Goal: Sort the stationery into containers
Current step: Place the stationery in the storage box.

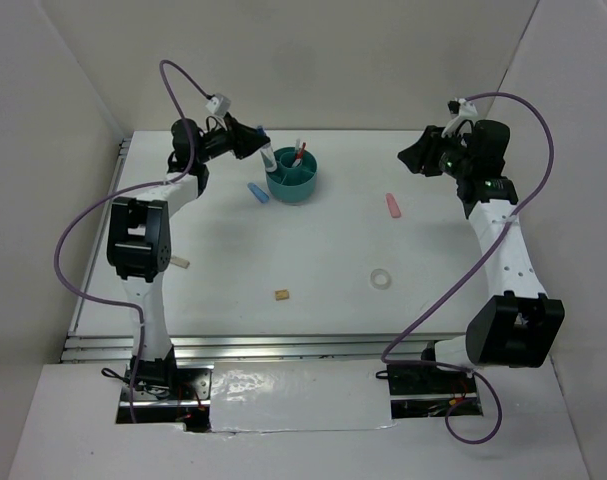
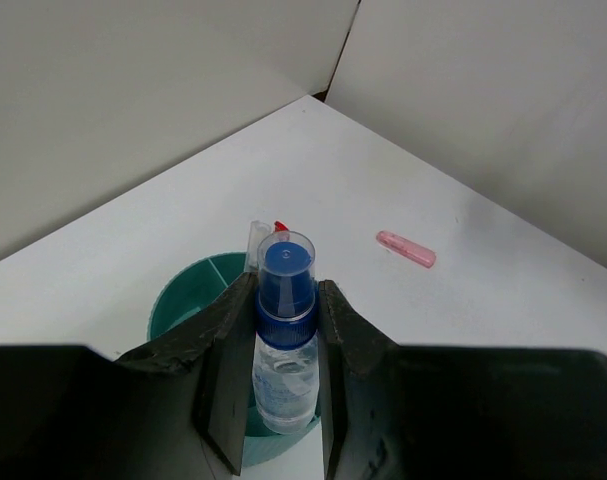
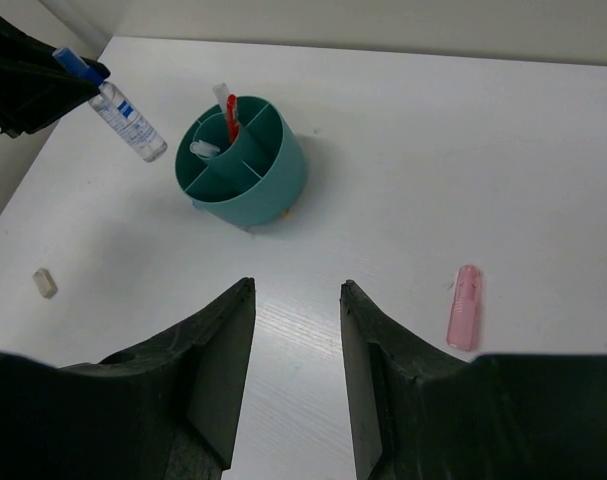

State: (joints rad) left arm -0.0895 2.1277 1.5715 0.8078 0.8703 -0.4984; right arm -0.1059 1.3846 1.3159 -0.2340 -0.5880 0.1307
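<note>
Next, my left gripper lets go of the small clear bottle in the teal organiser's outer compartment (image 1: 274,165) (image 2: 241,392) facing the light blue eraser.
My left gripper (image 1: 258,145) is shut on a small clear bottle (image 2: 286,340) with a blue cap and holds it upright over the near rim of the round teal organiser (image 2: 178,295). The bottle (image 3: 130,120) and organiser (image 3: 268,175) also show in the right wrist view. The organiser (image 1: 305,188) stands at the table's back middle with a red pen and white items in it. My right gripper (image 3: 296,290) is open and empty above the table, with the pink eraser (image 3: 464,307) in front of it and slightly to its left.
On the table lie a light blue eraser (image 1: 258,192) left of the organiser, the pink eraser (image 1: 391,205), a clear tape ring (image 1: 381,279), a tan block (image 1: 281,295) and a pale block (image 1: 181,262) by the left arm. White walls enclose the table.
</note>
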